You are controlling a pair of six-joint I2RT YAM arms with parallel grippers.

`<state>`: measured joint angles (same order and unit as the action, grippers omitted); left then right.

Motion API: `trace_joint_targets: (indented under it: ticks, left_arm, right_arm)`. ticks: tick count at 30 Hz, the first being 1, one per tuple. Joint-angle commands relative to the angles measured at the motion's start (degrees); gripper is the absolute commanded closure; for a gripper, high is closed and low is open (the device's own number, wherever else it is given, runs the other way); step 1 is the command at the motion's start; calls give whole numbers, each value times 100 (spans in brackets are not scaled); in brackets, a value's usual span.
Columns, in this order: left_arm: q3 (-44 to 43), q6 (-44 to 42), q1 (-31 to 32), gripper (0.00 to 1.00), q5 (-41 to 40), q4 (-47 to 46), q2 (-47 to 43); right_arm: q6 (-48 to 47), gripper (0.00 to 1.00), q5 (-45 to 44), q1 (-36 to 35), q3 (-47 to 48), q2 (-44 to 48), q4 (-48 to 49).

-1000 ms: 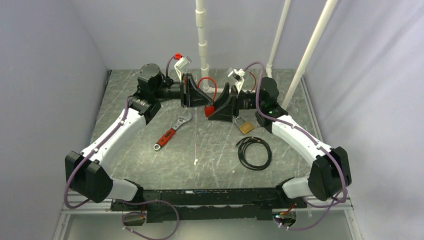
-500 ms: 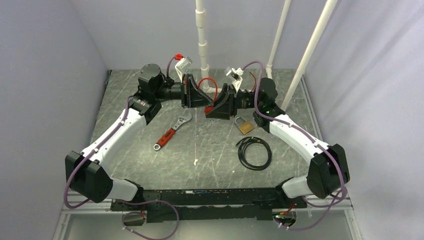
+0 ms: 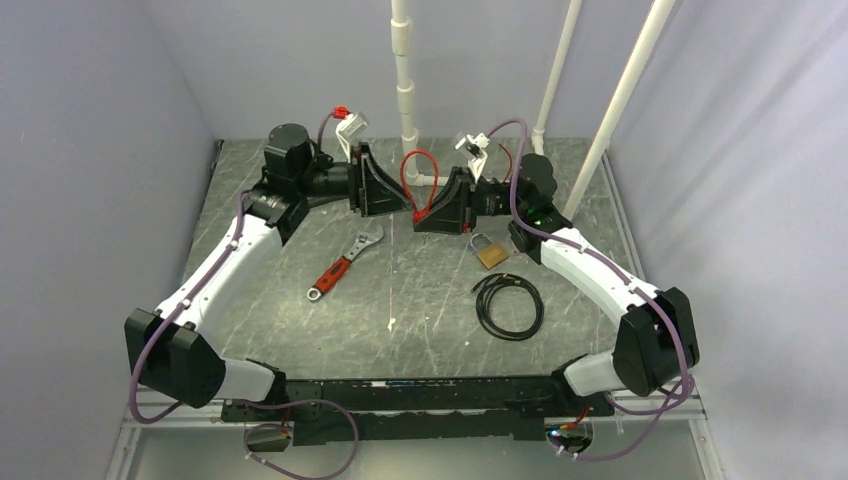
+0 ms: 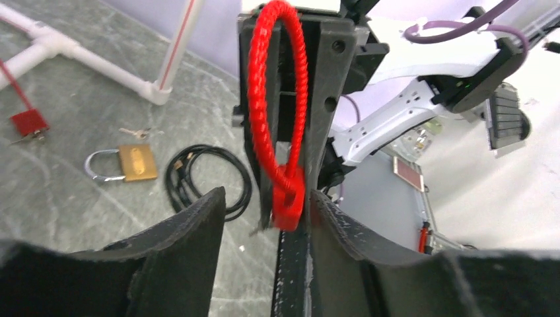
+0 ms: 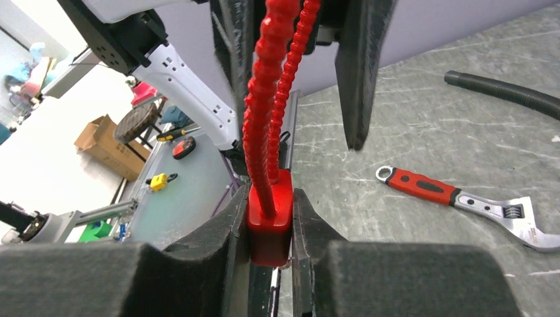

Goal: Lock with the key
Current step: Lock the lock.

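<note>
The lock body sits level with my left gripper's fingers, with its key below. My right gripper will raise the lock before my left gripper takes the key (image 4: 259,230).
A red cable lock with a red block body (image 5: 269,221) and a ribbed red loop (image 3: 420,175) is held off the table at the back middle. My right gripper (image 5: 271,228) is shut on the lock body, with the loop standing up out of it. My left gripper (image 4: 264,211) faces it with jaws apart, and the lock body (image 4: 288,198) hangs just in front of its fingertips, close to the right finger (image 4: 343,228). In the top view the left gripper (image 3: 400,200) and the right gripper (image 3: 428,212) meet tip to tip. I cannot make out a key in either gripper.
A brass padlock (image 3: 490,252) with small keys (image 4: 135,133) beside it lies right of the grippers, and a black cable coil (image 3: 508,305) lies nearer. A red-handled wrench (image 3: 345,265) lies to the left. White pipes (image 3: 405,90) stand behind. Another red cable lock (image 4: 28,123) lies by the pipe.
My left arm has drawn back to the left and its jaws now stand apart. The red loop now stands free between the two grippers. The right gripper now holds the lock body, having taken it from the left.
</note>
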<state>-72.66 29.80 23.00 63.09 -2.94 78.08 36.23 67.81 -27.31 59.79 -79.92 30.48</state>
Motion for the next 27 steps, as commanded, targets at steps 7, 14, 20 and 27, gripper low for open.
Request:
trace_joint_targets:
  ticks: [7,14,20,27]
  left_arm:
    - [-385,-552,-165,48,-41,459,-242]
    - [-376,146,-165,69,111,-215,-32]
    - [193,785,-158,100,134,-778,-174]
    - [437,-97,-15,100,-170,210,-420]
  right_arm:
    - [-274,100,-23,-17,26,237,19]
    - [-539,100,1,-54,149,251,-288]
    - [-533,100,-135,-18,234,256,-213]
    - [-96,100,-330,173,332,225,408]
